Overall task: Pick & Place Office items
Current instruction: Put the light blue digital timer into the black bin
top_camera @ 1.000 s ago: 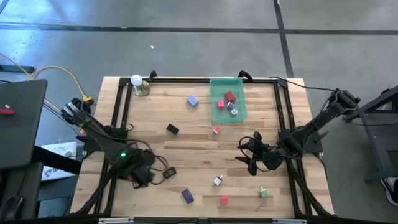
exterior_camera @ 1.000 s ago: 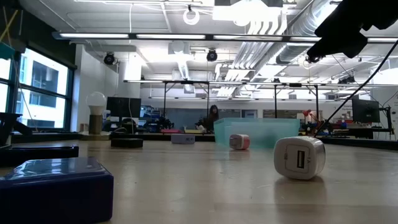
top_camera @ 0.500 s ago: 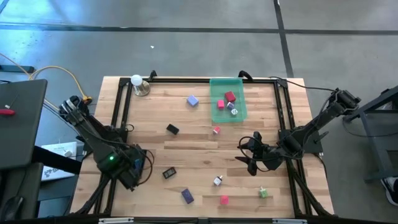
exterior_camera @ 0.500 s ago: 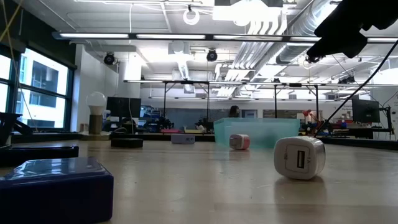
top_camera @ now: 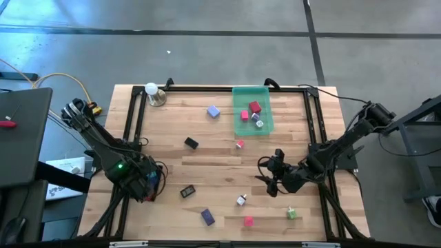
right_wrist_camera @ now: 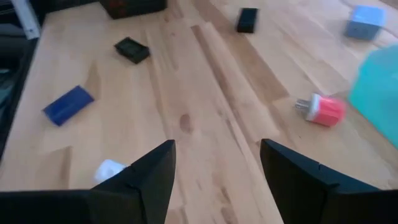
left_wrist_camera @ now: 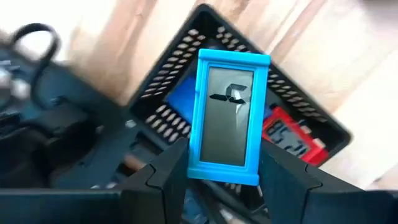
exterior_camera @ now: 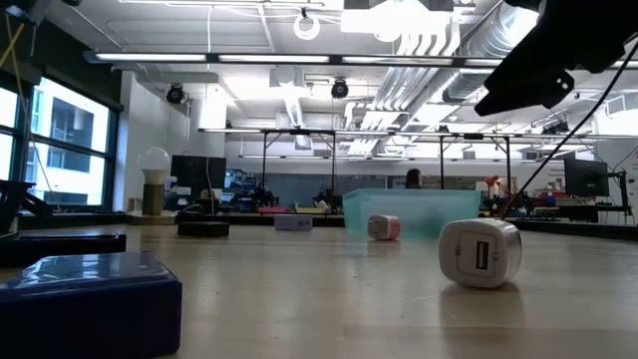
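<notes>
Next, I let go of the blue-framed display piece with my left gripper inside the black mesh tray, partly over the blue item (top_camera: 147, 186) (left_wrist_camera: 214, 104).
My left gripper (top_camera: 146, 184) hangs at the table's left side, shut on a small blue-framed display piece (left_wrist_camera: 227, 115), above a black mesh tray (left_wrist_camera: 298, 102) that holds a blue and a red item. My right gripper (top_camera: 266, 178) hovers open over bare wood at the right (right_wrist_camera: 214, 162), with nothing between its fingers. Loose office items lie flat on the wood: a black flat piece (top_camera: 187, 191), a white cube (top_camera: 241, 200), a purple block (top_camera: 207, 218), a red block (top_camera: 248, 221) and a green block (top_camera: 292, 214). My left gripper pinches the blue piece between its two fingers by its two long side edges (left_wrist_camera: 194, 163), near one short end. The fingers come from above, pointing down. The piece is lifted clear and its grey screen faces the wrist camera above the black tray.
A translucent green tray (top_camera: 264, 93) at the far middle holds a red block (top_camera: 255, 107) and other small pieces. A white ball on a metal base (top_camera: 152, 91) stands at the far left corner. A black block (top_camera: 191, 142), a lilac block (top_camera: 213, 111) and a small red piece (top_camera: 240, 144) lie mid-table.
My left gripper has carried the blue piece toward the table's left edge, away from the black flat piece, sinking a little and rolling its wrist. It now hangs over the black tray. My right gripper has shifted slightly toward the table's left and down.
</notes>
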Robot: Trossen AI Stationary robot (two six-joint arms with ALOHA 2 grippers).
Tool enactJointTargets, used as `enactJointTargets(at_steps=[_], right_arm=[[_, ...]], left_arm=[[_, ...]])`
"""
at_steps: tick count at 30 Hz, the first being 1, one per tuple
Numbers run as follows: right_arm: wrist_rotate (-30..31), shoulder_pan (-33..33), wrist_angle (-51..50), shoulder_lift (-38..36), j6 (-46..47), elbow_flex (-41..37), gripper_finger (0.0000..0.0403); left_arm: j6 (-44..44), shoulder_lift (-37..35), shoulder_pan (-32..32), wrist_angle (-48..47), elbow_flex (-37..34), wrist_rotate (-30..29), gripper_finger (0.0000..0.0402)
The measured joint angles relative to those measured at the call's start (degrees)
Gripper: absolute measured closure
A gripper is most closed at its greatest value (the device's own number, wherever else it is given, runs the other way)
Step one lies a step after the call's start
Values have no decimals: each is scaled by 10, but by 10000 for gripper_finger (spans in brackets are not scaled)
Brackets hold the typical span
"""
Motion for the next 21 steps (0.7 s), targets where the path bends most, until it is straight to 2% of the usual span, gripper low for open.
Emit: enactJointTargets(at_steps=[9,21], right_arm=[[-31,2,80,3,-61,0,180],[-47,2,83,3,-61,0,180]], left_arm=[[-16,-5,-1,66,-66,0,244],[-65,-5,-21,147,-146,13,244]])
